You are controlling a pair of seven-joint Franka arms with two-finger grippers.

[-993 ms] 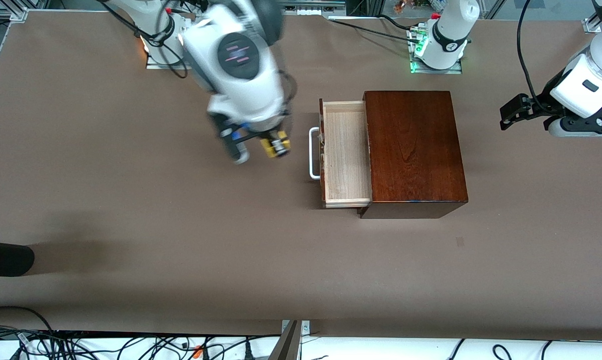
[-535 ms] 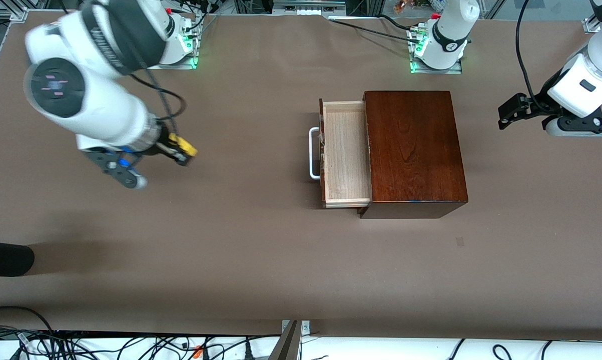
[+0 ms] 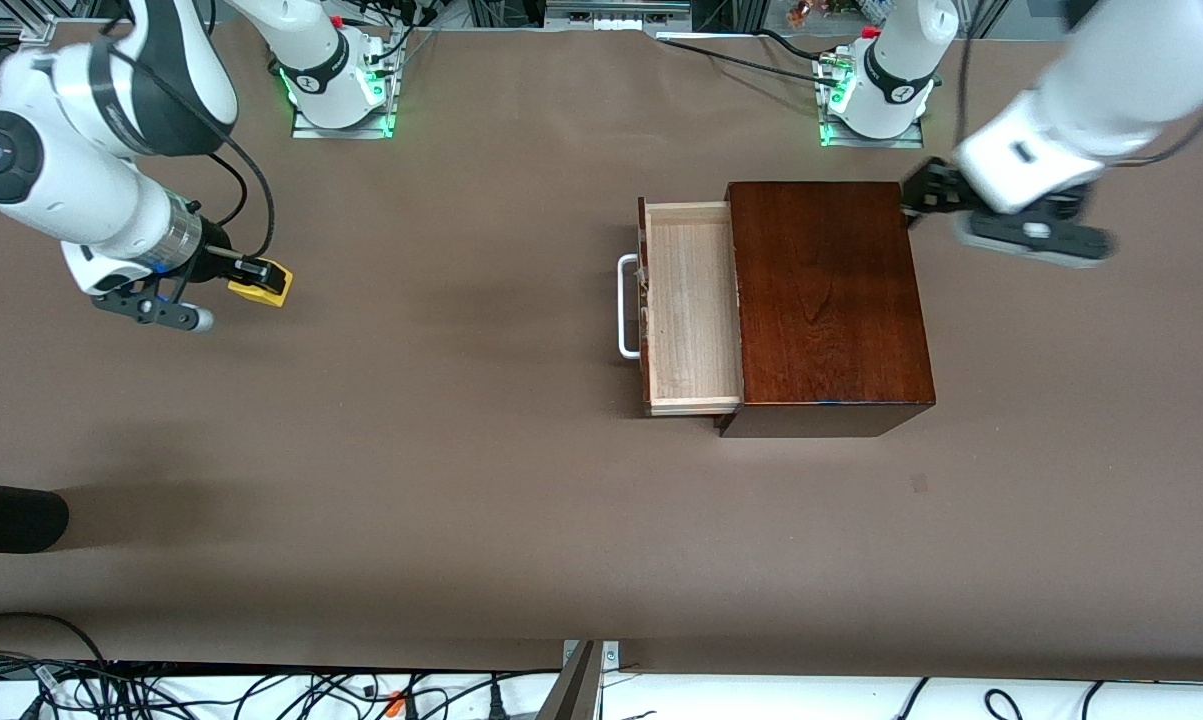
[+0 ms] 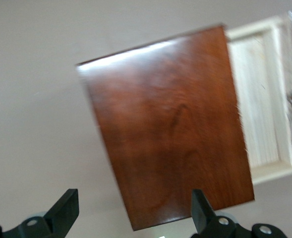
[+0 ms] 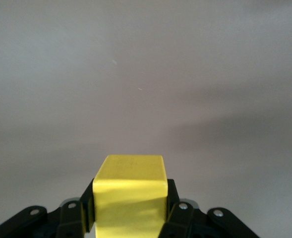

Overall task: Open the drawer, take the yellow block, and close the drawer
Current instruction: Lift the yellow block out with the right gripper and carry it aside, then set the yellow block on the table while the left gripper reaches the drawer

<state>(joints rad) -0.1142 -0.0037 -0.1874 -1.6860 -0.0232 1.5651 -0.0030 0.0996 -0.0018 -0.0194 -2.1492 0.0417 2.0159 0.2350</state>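
My right gripper is going to set the yellow block down on the table [image 3: 296,314] below it, in line with the white handle of the drawer. The block is now held well above the table, so it still needs to be lowered.
The drawer [image 3: 691,300] of the dark wooden box [image 3: 826,300] stands pulled open, its pale inside bare, its white handle [image 3: 627,305] toward the right arm's end. My right gripper [image 3: 254,276] is shut on the yellow block [image 3: 267,284] well above the table near the right arm's end. In the right wrist view the block [image 5: 131,183] sits between the fingers of the gripper [image 5: 131,203]. My left gripper [image 3: 921,192] is open and empty over the box's corner at the left arm's end. The left wrist view shows the gripper [image 4: 134,208] above the box [image 4: 170,124] and the drawer [image 4: 264,94].
The arm bases [image 3: 336,90] [image 3: 876,95] stand at the table's edge farthest from the front camera. A dark object [image 3: 11,515] juts in at the right arm's end, nearer the camera. Cables [image 3: 261,690] lie past the table's near edge.
My right arm has carried the yellow block away from the drawer toward the right arm's end. My left arm has swung in from the table's end to the box's corner.
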